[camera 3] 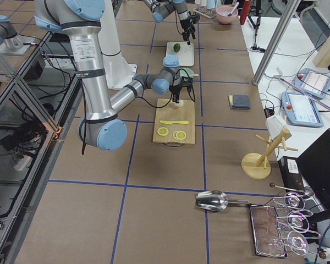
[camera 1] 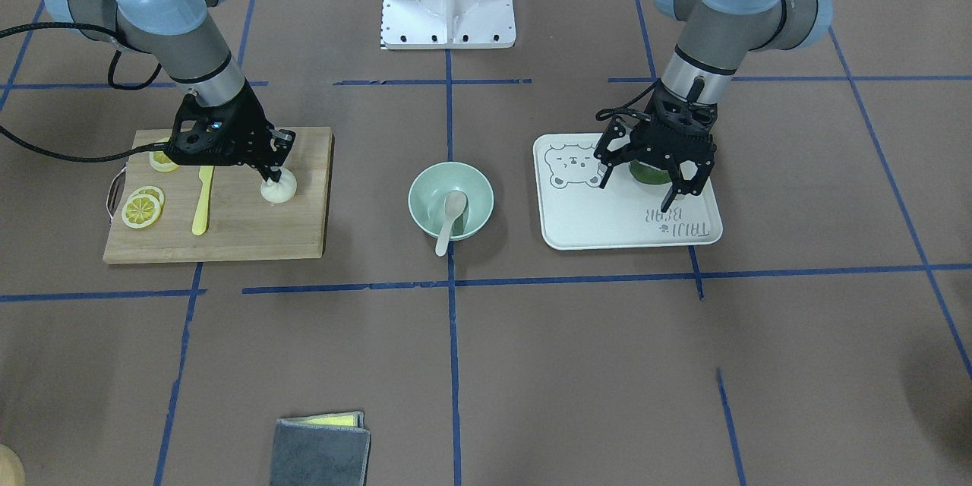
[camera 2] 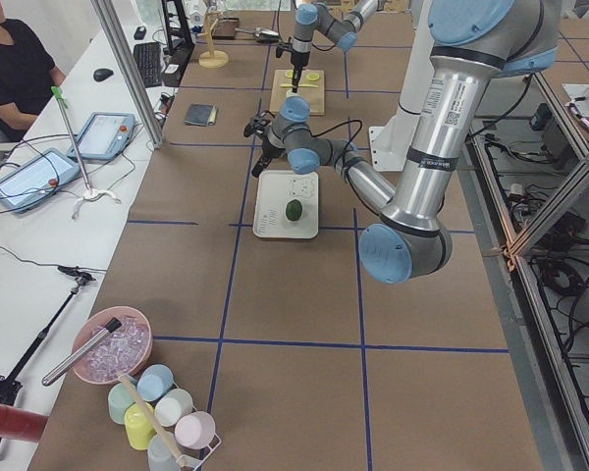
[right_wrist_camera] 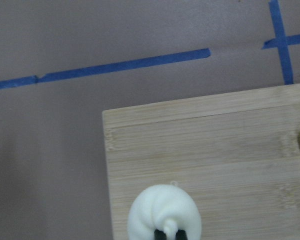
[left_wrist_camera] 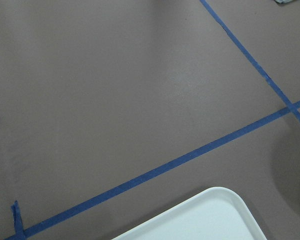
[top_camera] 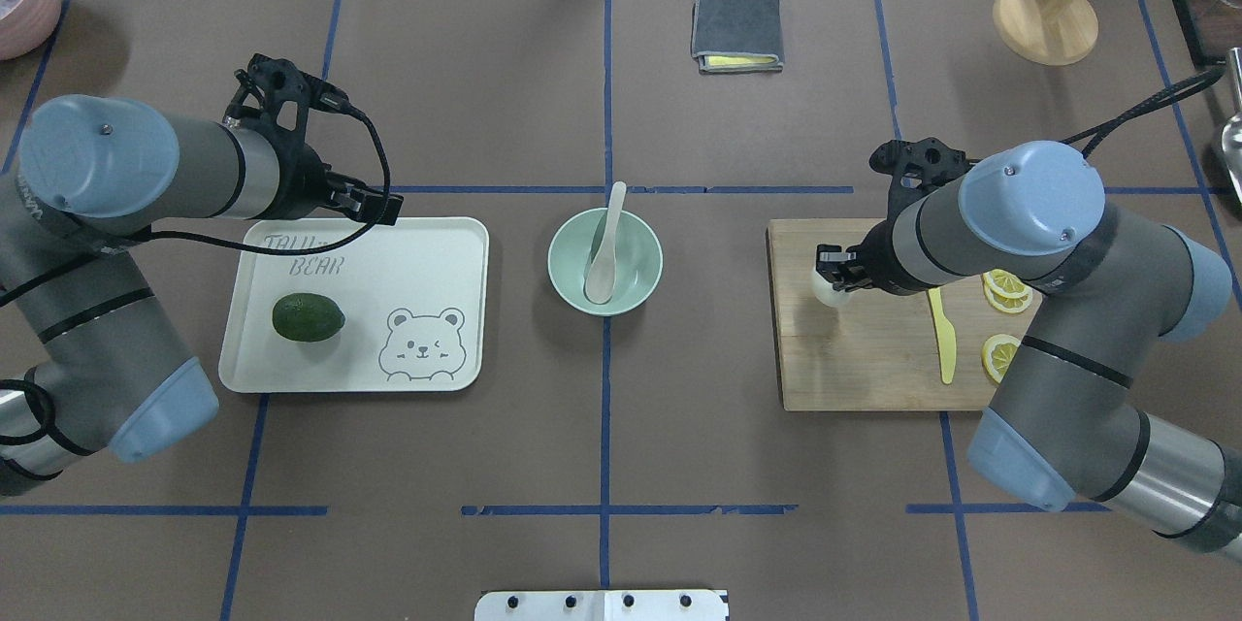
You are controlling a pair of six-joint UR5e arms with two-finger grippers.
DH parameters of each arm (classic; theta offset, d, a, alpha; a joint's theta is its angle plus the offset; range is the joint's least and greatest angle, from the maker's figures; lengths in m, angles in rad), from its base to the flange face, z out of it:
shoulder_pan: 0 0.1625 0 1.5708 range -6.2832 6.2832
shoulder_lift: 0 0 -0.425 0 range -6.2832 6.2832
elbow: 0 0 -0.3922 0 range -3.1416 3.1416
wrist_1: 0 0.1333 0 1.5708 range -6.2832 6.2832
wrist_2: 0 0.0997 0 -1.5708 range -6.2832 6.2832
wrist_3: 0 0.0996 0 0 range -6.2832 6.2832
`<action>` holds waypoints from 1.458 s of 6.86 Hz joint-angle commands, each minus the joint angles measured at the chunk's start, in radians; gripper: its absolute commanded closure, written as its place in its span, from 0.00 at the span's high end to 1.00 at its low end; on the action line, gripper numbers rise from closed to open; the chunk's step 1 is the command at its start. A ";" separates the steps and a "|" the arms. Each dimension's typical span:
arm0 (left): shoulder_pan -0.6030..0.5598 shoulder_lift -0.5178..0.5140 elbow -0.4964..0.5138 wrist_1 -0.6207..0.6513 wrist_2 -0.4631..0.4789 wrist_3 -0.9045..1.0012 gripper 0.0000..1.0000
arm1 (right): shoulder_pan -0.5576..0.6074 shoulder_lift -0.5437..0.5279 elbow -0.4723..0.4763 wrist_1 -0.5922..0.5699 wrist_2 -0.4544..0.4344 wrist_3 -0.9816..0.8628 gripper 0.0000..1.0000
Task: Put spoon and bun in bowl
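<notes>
Next, my right gripper lets go of the white bun on the scoop of the beige spoon inside the mint-green bowl [camera 1: 459,199]. The bun is still held above the wooden board.
The white bun [camera 1: 281,191] hangs from my right gripper above the wooden board; it also shows in the right wrist view [right_wrist_camera: 162,210]. My right gripper [camera 1: 272,178] is shut on the bun's twisted top, its fingertips [right_wrist_camera: 160,234] pinching the knot. The bun is held clear of the board. The beige spoon [camera 1: 452,214] lies with its scoop in the mint-green bowl [camera 1: 427,194] at the table's middle, its handle over the rim. My left gripper [camera 1: 636,196] hangs open and empty above the tray.
The wooden board [camera 1: 243,231] also holds a yellow knife [camera 1: 202,201] and lemon slices [camera 1: 143,209]. A dark green fruit [top_camera: 308,317] lies on the white bear tray [camera 1: 607,220]. A folded grey cloth [camera 1: 323,452] lies at the operators' side.
</notes>
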 commanded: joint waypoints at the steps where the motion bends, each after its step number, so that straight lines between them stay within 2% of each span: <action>1: -0.043 0.083 -0.072 -0.004 -0.018 0.012 0.99 | -0.023 0.170 -0.027 -0.029 -0.007 0.131 0.00; 3: -0.179 0.183 -0.119 -0.005 -0.143 0.174 0.99 | -0.084 0.383 -0.145 -0.062 -0.061 0.253 0.00; 4: -0.240 0.222 -0.126 -0.010 -0.175 0.262 0.99 | -0.116 0.490 -0.246 -0.062 -0.105 0.305 0.00; 5: -0.253 0.228 -0.122 -0.010 -0.186 0.281 0.99 | -0.144 0.516 -0.279 -0.062 -0.127 0.305 0.00; 7: -0.253 0.228 -0.122 -0.010 -0.185 0.281 0.99 | -0.146 0.498 -0.282 -0.060 -0.135 0.299 0.00; 8: -0.253 0.228 -0.122 -0.010 -0.185 0.281 0.99 | -0.146 0.484 -0.282 -0.060 -0.135 0.298 0.47; 9: -0.253 0.228 -0.119 -0.010 -0.187 0.281 0.99 | -0.153 0.474 -0.282 -0.062 -0.136 0.295 0.99; 10: -0.253 0.228 -0.113 -0.010 -0.185 0.281 0.99 | -0.152 0.473 -0.271 -0.059 -0.130 0.293 1.00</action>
